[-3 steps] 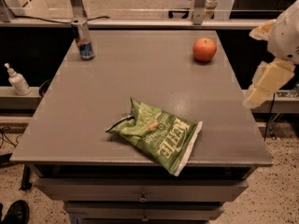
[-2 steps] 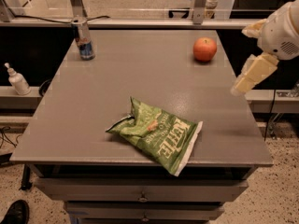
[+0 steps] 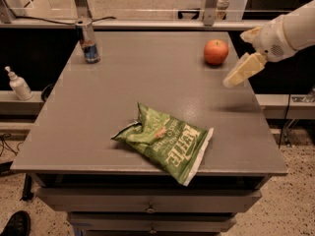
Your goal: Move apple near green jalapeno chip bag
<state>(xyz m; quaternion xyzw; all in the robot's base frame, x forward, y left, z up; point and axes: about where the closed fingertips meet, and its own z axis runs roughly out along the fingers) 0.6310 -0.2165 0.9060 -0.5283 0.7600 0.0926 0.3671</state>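
Note:
The apple's side (image 3: 223, 53) nearest my white arm is next for my gripper. It should go there and close, so the apple can move toward the chip bag.
The red-orange apple (image 3: 216, 51) sits on the grey table (image 3: 147, 97) at its far right. The crumpled light-green chip bag (image 3: 167, 140) with white lettering lies near the table's front edge, well apart from the apple. My gripper (image 3: 237, 58) reaches in from the right on a white arm and hovers above the table just right of the apple, not touching it. Its cream fingers (image 3: 242, 71) are spread apart and hold nothing.
A slim blue-and-silver can (image 3: 89, 42) stands at the table's far left corner. A white pump bottle (image 3: 18, 84) stands on a lower shelf to the left. Metal frame posts (image 3: 210, 4) rise behind the table. Drawers run below the front edge.
My gripper and arm have moved left and toward the apple, from off the table's right edge to just beside it. The apple, bag and can have not moved.

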